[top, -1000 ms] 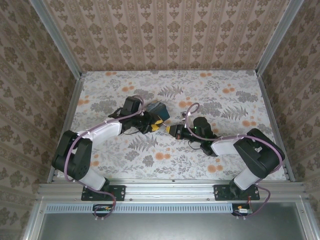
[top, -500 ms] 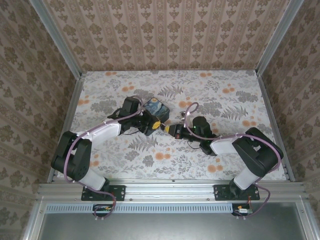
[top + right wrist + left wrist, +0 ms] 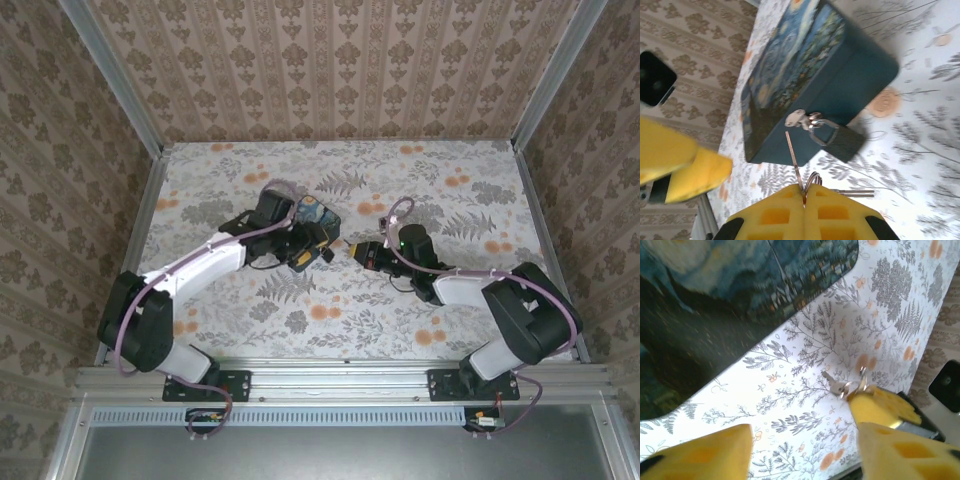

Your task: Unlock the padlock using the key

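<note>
I should take the padlock's body [image 3: 844, 144] with my left gripper and hold it still before the key goes in, because the padlock hangs loose from the tin's latch.
The padlock [image 3: 842, 141], a small dark block with a silver shackle, hangs from the latch [image 3: 800, 119] on the blue painted tin [image 3: 805, 65] and rests on the table. My right gripper [image 3: 805, 192] is shut on the key [image 3: 794, 157], whose blade points at the tin's front just left of the padlock, short of it. A key ring [image 3: 812, 179] and spare keys [image 3: 855, 191] trail from the grip. My left gripper [image 3: 805, 455] is open with bare table between its yellow fingers [image 3: 705, 450], beside the tin [image 3: 740, 280]. From above, the left gripper [image 3: 313, 256] and right gripper [image 3: 352, 250] face each other.
The floral tablecloth [image 3: 330, 320] covers the table, which has patterned walls on three sides and metal rails [image 3: 340, 375] along the near edge. The left arm [image 3: 200, 265] and right arm [image 3: 470, 285] both reach in toward the middle.
My left gripper has opened and let go by the tin. The right gripper, still pinching the key, has shifted a little right and away from the near edge.
</note>
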Available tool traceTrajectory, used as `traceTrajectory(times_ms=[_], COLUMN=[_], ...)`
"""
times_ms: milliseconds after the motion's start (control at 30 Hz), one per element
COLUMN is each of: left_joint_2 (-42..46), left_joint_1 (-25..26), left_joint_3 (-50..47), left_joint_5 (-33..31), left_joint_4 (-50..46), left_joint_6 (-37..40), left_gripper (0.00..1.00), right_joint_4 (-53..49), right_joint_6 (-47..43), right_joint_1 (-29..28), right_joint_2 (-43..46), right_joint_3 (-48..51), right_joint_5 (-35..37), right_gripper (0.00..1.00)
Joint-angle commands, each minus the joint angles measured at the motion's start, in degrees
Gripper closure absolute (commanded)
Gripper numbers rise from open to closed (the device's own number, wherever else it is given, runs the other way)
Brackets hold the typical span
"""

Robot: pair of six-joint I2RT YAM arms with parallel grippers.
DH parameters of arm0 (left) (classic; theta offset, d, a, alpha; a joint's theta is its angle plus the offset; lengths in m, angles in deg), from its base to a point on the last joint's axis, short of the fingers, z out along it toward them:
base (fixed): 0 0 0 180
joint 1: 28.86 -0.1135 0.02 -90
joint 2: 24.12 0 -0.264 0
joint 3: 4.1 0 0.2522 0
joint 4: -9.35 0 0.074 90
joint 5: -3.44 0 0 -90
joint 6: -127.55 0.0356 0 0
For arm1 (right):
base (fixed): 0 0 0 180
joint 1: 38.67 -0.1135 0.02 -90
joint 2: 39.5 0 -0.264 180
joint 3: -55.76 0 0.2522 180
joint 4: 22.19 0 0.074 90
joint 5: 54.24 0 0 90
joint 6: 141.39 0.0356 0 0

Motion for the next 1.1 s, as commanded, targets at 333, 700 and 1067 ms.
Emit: traceTrajectory(times_ms=[333,700,1067], left_joint_2=[-17.5,-28.5,-36.3], left_joint_1=[13.6,13.9,14.3], left_joint_3=[6.1,16.0,27.8], left_joint_5=[-29.2,-39.2,-47.3], left_joint_4=[-1.4,-4.6,-18.7], left_joint_6=[-10.0,-17.5,-26.2], left_gripper=[0.31,0.36,0.48], right_joint_4=[-16.0,-14.5,-10.2], right_joint_6=[-7.6,-8.5,-7.7], right_joint_1=[9.0,10.9,11.0], right_joint_2=[17.8,17.9,11.7], right_joint_3=[8.4,9.5,8.1], right_joint_5=[0.1,-2.6,-5.4], right_gripper=[1.0,1.0,1.0])
